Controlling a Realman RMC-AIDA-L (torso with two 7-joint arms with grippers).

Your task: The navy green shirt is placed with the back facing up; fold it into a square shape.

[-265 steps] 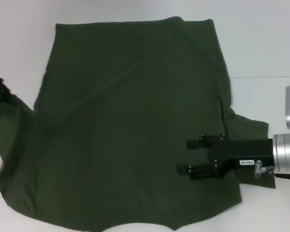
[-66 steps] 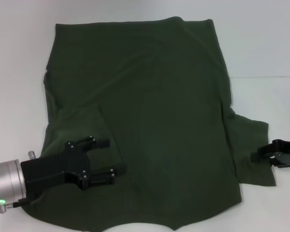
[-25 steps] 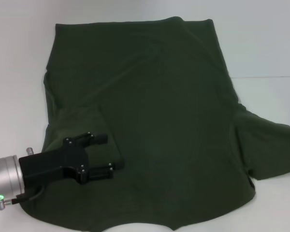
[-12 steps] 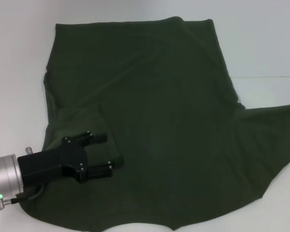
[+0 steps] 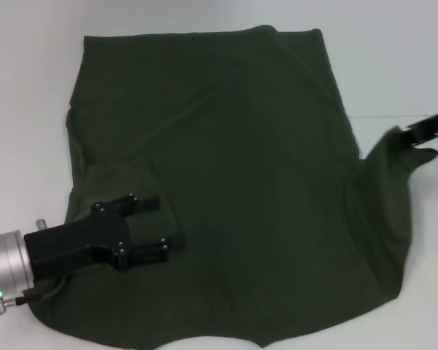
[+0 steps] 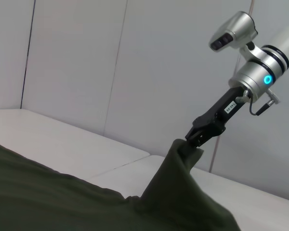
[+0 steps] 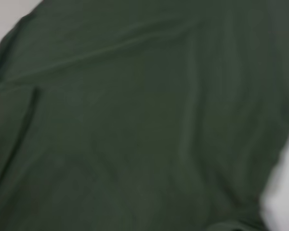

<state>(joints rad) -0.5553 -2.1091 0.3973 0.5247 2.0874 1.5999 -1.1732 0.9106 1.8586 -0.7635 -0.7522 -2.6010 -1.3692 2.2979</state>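
Next, I release the raised sleeve's end, now held up off the table, with my right gripper on the shirt's back, just short of its middle (image 5: pixel 266 216), facing the folded sleeve.
The navy green shirt (image 5: pixel 233 168) lies spread on the white table (image 5: pixel 394 65), and its left sleeve is folded in over the body. My left gripper (image 5: pixel 166 224) rests open on that folded sleeve at the lower left, with nothing between its fingers. At the right edge my right gripper (image 5: pixel 412 133) is shut on the shirt's right sleeve (image 5: pixel 387 182), holding it up off the table. In the left wrist view the right gripper (image 6: pixel 198 138) pinches a raised peak of cloth (image 6: pixel 178 168). Shirt cloth (image 7: pixel 135 120) fills most of the right wrist view, with white table at its edges.
A seam in the table (image 5: pixel 394 117) runs along the right side. Pale wall panels (image 6: pixel 135 72) stand behind the table in the left wrist view.
The right gripper has raised the right sleeve from the table and drawn it up and inward. The left gripper has folded the left sleeve in over the body and opened.
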